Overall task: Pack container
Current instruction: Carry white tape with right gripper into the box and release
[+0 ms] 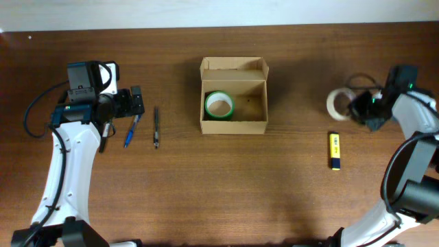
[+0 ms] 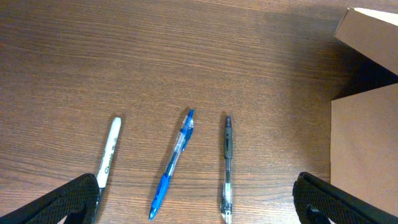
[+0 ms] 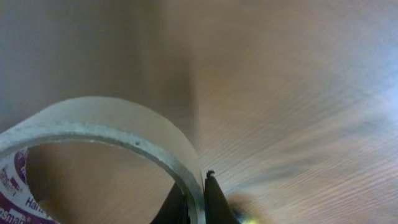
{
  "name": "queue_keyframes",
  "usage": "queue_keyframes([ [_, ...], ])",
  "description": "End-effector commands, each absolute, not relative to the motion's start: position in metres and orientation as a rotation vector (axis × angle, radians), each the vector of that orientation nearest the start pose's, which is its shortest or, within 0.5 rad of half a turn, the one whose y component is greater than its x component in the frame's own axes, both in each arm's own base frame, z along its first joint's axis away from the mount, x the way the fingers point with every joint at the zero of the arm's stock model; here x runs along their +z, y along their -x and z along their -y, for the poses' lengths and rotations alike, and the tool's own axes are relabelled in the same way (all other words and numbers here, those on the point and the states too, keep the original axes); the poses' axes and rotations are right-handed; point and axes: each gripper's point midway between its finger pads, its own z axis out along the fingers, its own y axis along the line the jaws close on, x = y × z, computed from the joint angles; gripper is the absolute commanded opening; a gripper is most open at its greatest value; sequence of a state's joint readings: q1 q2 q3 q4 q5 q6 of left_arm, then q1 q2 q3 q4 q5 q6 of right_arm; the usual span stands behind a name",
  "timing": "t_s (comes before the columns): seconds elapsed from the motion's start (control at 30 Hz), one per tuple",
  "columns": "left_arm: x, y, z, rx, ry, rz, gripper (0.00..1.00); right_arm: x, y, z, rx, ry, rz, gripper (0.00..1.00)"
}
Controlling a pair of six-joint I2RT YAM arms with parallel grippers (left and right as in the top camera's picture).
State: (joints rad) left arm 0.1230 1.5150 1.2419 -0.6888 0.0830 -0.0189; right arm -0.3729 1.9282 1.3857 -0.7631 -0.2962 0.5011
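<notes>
The robot's right gripper should release the whitish tape roll on top of the green tape roll point(image 1: 217, 106) inside the cardboard container.
The tan cardboard container point(image 1: 233, 96) stands open at the table's middle back, lid flap folded back, with a green tape roll point(image 1: 219, 105) inside on its left. My right gripper point(image 1: 358, 108) is shut on the wall of a whitish tape roll point(image 1: 338, 102) at the far right; the right wrist view shows both fingers point(image 3: 196, 205) pinching its rim point(image 3: 93, 127). My left gripper point(image 1: 136, 103) is open and empty at the left, over a blue pen point(image 2: 172, 163), a clear black pen point(image 2: 227, 167) and a white marker point(image 2: 108, 152). The container's corner shows in the left wrist view point(image 2: 364, 143).
A yellow and blue marker point(image 1: 335, 151) lies on the table below the right gripper. The blue pen point(image 1: 129, 132) and black pen point(image 1: 156, 127) lie side by side between the left arm and the container. The white marker is partly hidden under the left arm overhead.
</notes>
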Motion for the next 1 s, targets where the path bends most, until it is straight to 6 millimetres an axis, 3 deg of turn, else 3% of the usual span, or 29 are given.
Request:
queue_keyframes([
  [0.0, 0.172, -0.401, -0.035, -0.072, 0.124, -2.511, 1.00, 0.190, -0.453, 0.051, 0.578, -0.473, -2.494, 0.04],
  [0.07, 0.172, -0.401, -0.034, -0.072, 0.124, -2.511, 0.99, 0.233, -0.457, 0.023, 0.551, -0.261, -2.470, 0.04],
  [0.1, 0.172, -0.401, -0.035, -0.072, 0.124, -2.511, 1.00, 0.266, -0.457, -0.009, 0.521, -0.053, -2.450, 0.04],
  [0.13, 0.172, -0.401, -0.034, -0.072, 0.124, -2.511, 1.00, 0.280, -0.455, -0.028, 0.492, 0.063, -2.440, 0.04],
  [0.2, 0.172, -0.401, -0.034, -0.072, 0.124, -2.511, 0.99, 0.294, -0.449, -0.066, 0.397, 0.287, -2.423, 0.04],
  [0.27, 0.172, -0.401, -0.034, -0.072, 0.124, -2.511, 0.99, 0.296, -0.442, -0.100, 0.317, 0.476, -2.402, 0.04],
  [0.4, 0.172, -0.401, -0.034, -0.072, 0.124, -2.511, 0.99, 0.274, -0.429, -0.163, 0.122, 0.820, -2.375, 0.04],
  [0.5, 0.172, -0.401, -0.034, -0.072, 0.124, -2.511, 0.99, 0.246, -0.428, -0.192, -0.023, 0.999, -2.374, 0.04],
  [0.63, 0.172, -0.401, -0.034, -0.072, 0.124, -2.511, 0.99, 0.200, -0.437, -0.207, -0.137, 1.098, -2.425, 0.04],
  [0.8, 0.172, -0.401, -0.034, -0.072, 0.124, -2.511, 0.99, 0.148, -0.439, -0.221, -0.065, 1.166, -2.512, 0.04],
  [0.97, 0.172, -0.401, -0.034, -0.072, 0.124, -2.511, 0.99, 0.111, -0.448, -0.224, -0.065, 1.175, -2.564, 0.04],
])
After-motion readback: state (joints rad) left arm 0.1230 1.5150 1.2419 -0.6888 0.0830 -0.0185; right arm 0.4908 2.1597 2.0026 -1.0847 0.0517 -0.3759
